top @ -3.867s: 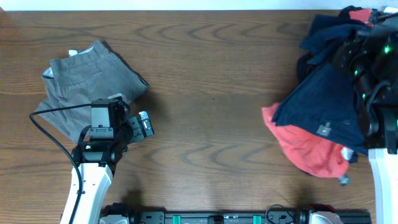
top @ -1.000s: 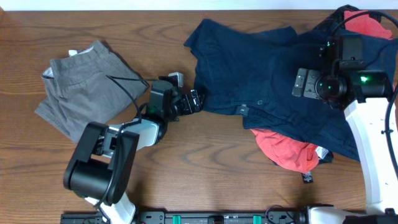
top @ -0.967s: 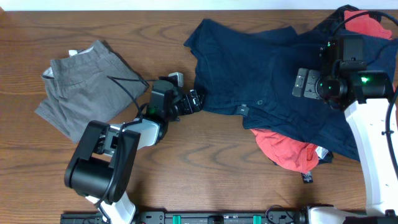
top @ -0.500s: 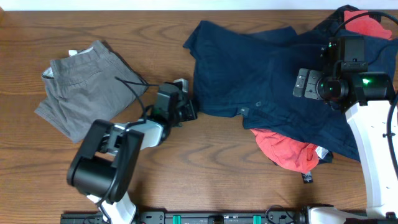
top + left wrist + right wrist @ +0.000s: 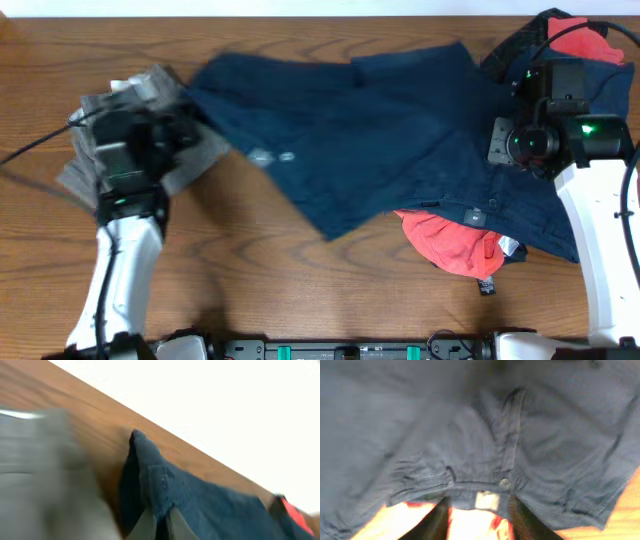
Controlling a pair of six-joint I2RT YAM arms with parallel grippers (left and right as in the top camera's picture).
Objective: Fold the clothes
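Note:
Next, my left gripper lets go of the navy edge at the folded grey garment's near corner [image 5: 184, 182], beside the bare wood.
A navy garment [image 5: 380, 130] lies spread across the table's far half. Its left edge is drawn over a folded grey garment [image 5: 150, 82]. My left gripper [image 5: 183, 128] is shut on that navy edge; in the left wrist view the gripper [image 5: 160, 527] pinches a fold of the navy cloth [image 5: 200, 505]. My right gripper [image 5: 497, 140] hovers over a second navy garment's waistband at the right. In the right wrist view its jaws [image 5: 480, 515] stand partly apart. The waistband label [image 5: 486, 500] and a red garment [image 5: 475, 527] lie between them, the cloth flat.
The red garment [image 5: 455, 245] lies under the navy one at the front right. More dark and red clothes [image 5: 585, 35] are heaped at the far right corner. Bare wood [image 5: 300, 290] runs along the front of the table.
My left gripper closed on the navy garment's left edge and swung left, dragging the cloth over the grey garment. My right gripper's jaws narrowed over the waistband.

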